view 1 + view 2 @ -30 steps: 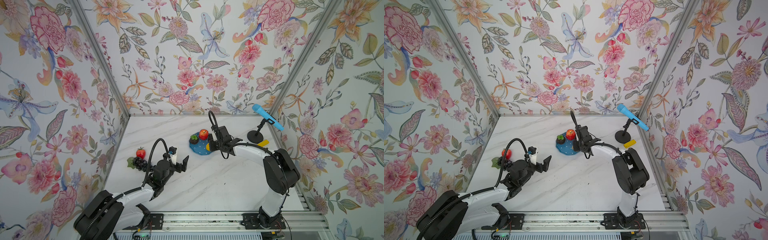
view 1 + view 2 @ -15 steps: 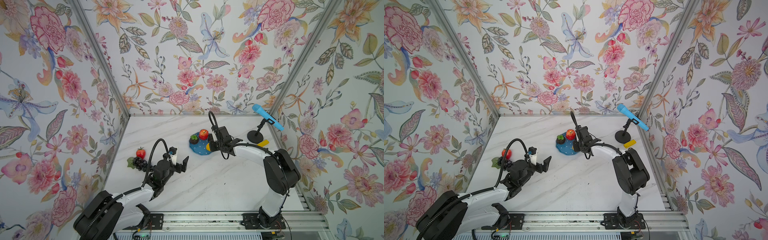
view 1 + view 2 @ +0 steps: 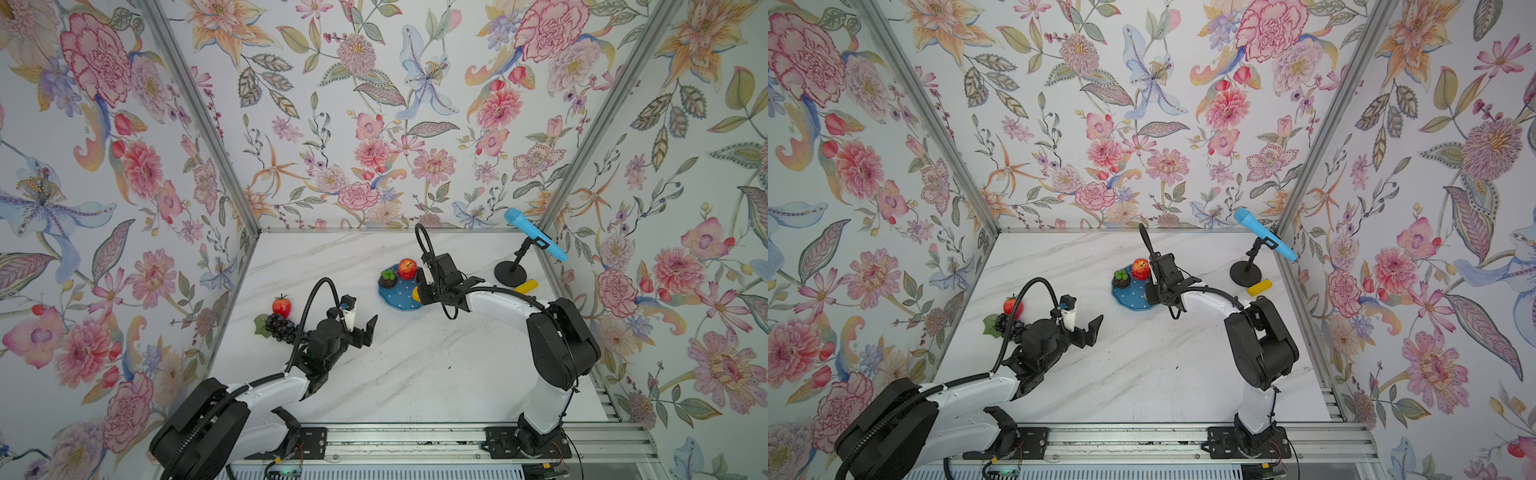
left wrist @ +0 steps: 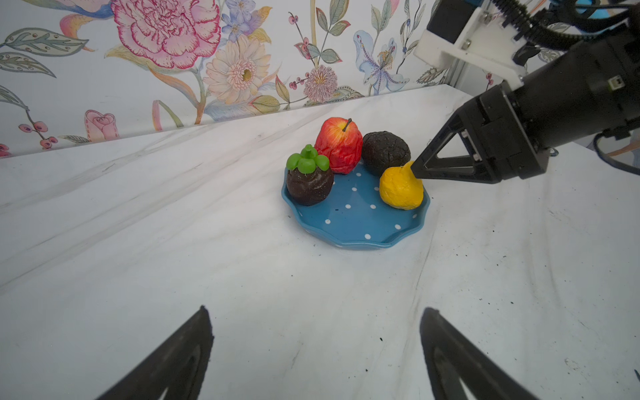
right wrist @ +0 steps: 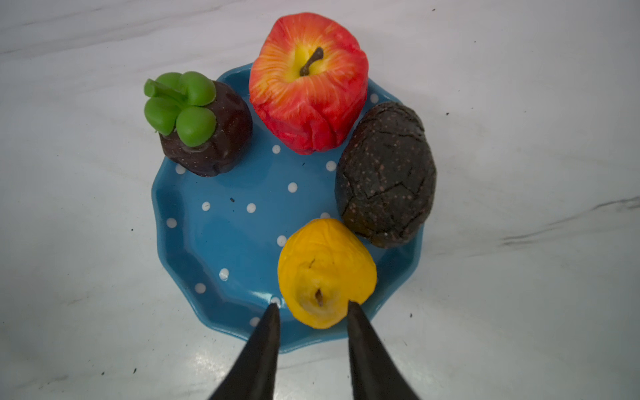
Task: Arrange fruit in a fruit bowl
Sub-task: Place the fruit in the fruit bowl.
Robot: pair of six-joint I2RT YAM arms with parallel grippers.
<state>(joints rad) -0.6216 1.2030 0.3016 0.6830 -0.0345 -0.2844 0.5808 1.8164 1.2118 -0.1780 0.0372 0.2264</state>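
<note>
The robot's left gripper needs to next go to the red tomato beside the bunch of grapes and close on the tomato's round sides (image 3: 281, 308), below its green leaves.
The blue dotted fruit bowl (image 5: 225, 242) (image 3: 399, 301) holds a red apple (image 5: 308, 83), a dark green-topped fruit (image 5: 204, 131), a dark brown avocado (image 5: 386, 173) and a yellow pear (image 5: 325, 270). My right gripper (image 5: 311, 305) is at the bowl's rim. Its fingers stand a little apart around the near end of the pear, which rests in the bowl. A tomato (image 3: 281, 306) and a grape bunch (image 3: 279, 326) lie by the left wall. My left gripper (image 3: 362, 309) (image 4: 315, 309) hangs wide open and empty over bare table, facing the bowl.
A black microphone-stand base (image 3: 510, 275) with a blue microphone (image 3: 534, 235) stands at the back right. A small yellow block (image 3: 525, 286) lies beside it. Flowered walls close off the left, back and right of the table.
The right gripper's fingers have parted from the pear, which now sits in the bowl. Neither arm has visibly shifted.
</note>
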